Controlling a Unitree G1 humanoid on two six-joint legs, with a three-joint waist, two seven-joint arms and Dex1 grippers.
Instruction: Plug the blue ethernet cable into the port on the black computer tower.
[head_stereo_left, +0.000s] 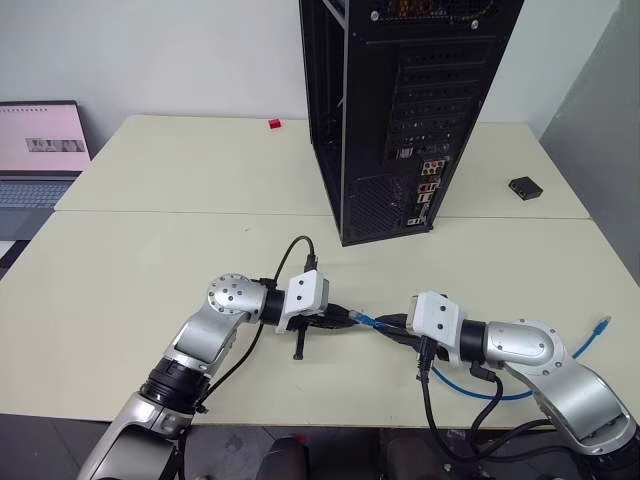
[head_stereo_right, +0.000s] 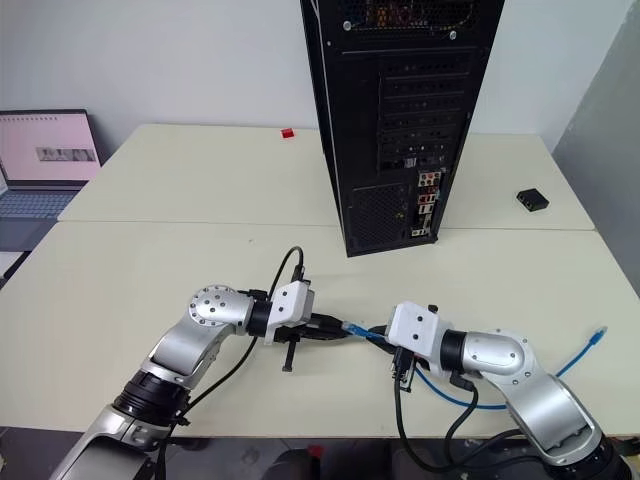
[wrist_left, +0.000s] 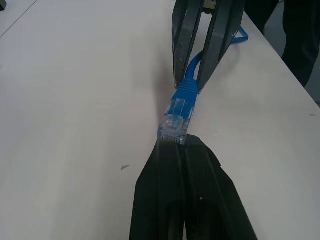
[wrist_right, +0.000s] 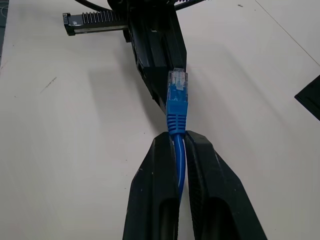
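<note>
The plug's clear end only meets the shut fingers of my left gripper, so next I open them and grab the plug's sides (wrist_left: 181, 107) before my right gripper regrips.
The black computer tower (head_stereo_left: 400, 110) stands upright at the back of the table, its rear panel facing me. The port lies in its narrow connector strip (head_stereo_left: 426, 190) with coloured jacks; I cannot pick out the socket itself. My right gripper (wrist_right: 177, 137) is shut on the blue ethernet cable (head_stereo_left: 480, 390) just behind the plug (wrist_right: 177, 87). The plug juts toward my left gripper (wrist_left: 177, 145), which is shut, and its clear tip rests against those fingertips rather than between them. The cable's other plug (head_stereo_left: 601, 324) lies at the right table edge.
A laptop (head_stereo_left: 40, 150) sits open at the far left. A small red object (head_stereo_left: 274, 124) lies near the back edge, and a small flat black box (head_stereo_left: 525, 187) lies right of the tower. Black robot cables hang below both wrists.
</note>
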